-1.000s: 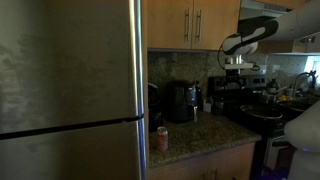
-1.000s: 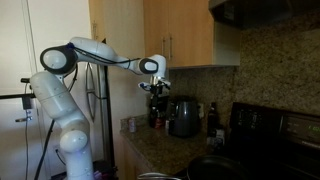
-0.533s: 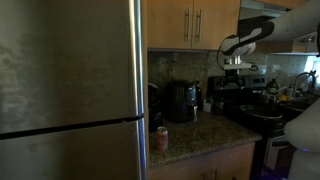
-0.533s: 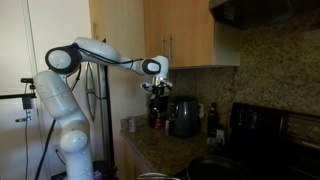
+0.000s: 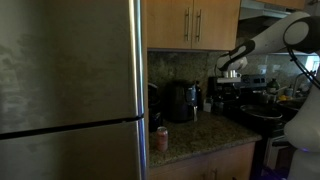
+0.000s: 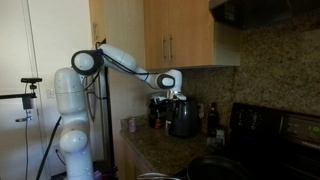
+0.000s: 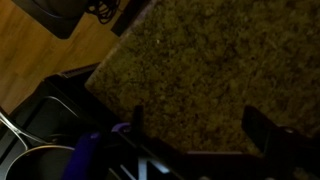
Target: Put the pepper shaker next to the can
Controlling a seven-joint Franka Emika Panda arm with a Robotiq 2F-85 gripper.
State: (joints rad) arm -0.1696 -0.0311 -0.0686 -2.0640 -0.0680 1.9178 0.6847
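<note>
I will close my gripper on the dark cap of the pepper shaker [image 5: 216,101], which is standing at the back of the counter, next to the black stove.
The can [image 5: 162,138] is a small reddish-pink cylinder near the counter's front edge by the fridge; it also shows in an exterior view [image 6: 127,124]. A slim dark upright shape beside the black appliance may be the pepper shaker [image 5: 207,100], also seen in an exterior view [image 6: 212,115]; its detail is lost in the dim light. My gripper [image 6: 175,97] hangs over the granite in front of the appliance, well away from the can, and shows in an exterior view [image 5: 230,76]. In the wrist view the gripper [image 7: 198,128] is open and empty over bare granite.
A black boxy appliance [image 5: 182,101] stands at the back of the granite counter [image 7: 210,60]. A steel fridge [image 5: 70,90] fills one side. A black stove [image 6: 265,130] with a pot [image 7: 30,160] adjoins the counter. Wooden cabinets [image 6: 180,35] hang overhead.
The arm has reached further along the counter, and the gripper has moved lower and over the granite in front of the black appliance. The gripper stays open and empty. The can has not moved.
</note>
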